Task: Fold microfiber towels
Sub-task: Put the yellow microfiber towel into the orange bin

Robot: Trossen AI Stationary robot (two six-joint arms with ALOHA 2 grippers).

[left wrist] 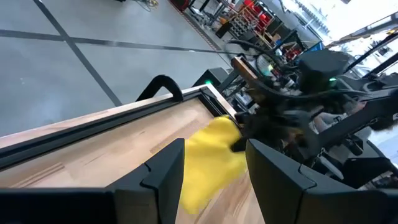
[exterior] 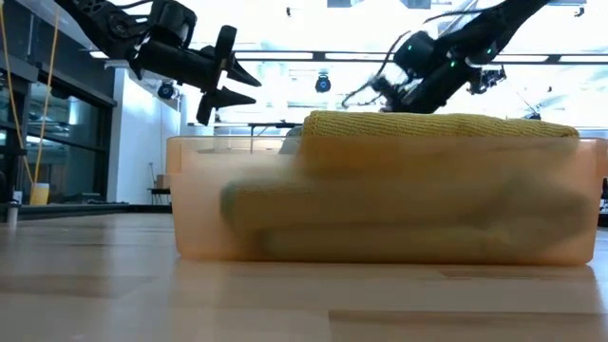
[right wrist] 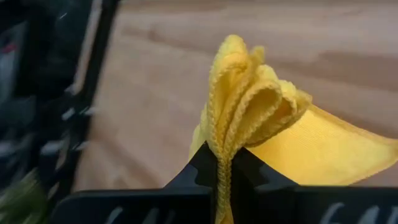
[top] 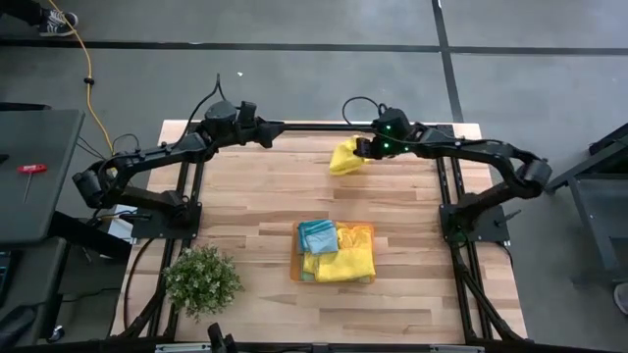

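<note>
Next, my right gripper drops the bunched yellow towel into the orange bin, over the teal towel's front edge (top: pixel 324 254).
A bright yellow microfiber towel (top: pixel 345 157) hangs bunched at the table's far side, with my right gripper (top: pixel 360 149) shut on it. My left gripper (top: pixel 277 133) hovers open above the far edge, left of the towel and pointing toward it, with nothing between its fingers. In the left wrist view the towel (left wrist: pixel 208 158) shows past the open fingers. More folded towels, teal (top: pixel 318 236) and yellow (top: pixel 348 260), lie stacked in an orange bin (top: pixel 371 227) near the table's middle. My right gripper pinches a bunched edge of the yellow towel (right wrist: pixel 221 146) between its two fingers, several layers gathered together. The fingers slant down from the table's right. The towel hangs slack below them (left wrist: pixel 198 186); I cannot tell whether its lower end touches the table.
A small potted plant (top: pixel 201 279) stands near the front left corner. The orange bin (exterior: pixel 199 199) fills the low view's foreground. Black frame rails (top: pixel 314 126) run along the far edge and both sides. Bare wood lies between the bin and the hanging towel.
</note>
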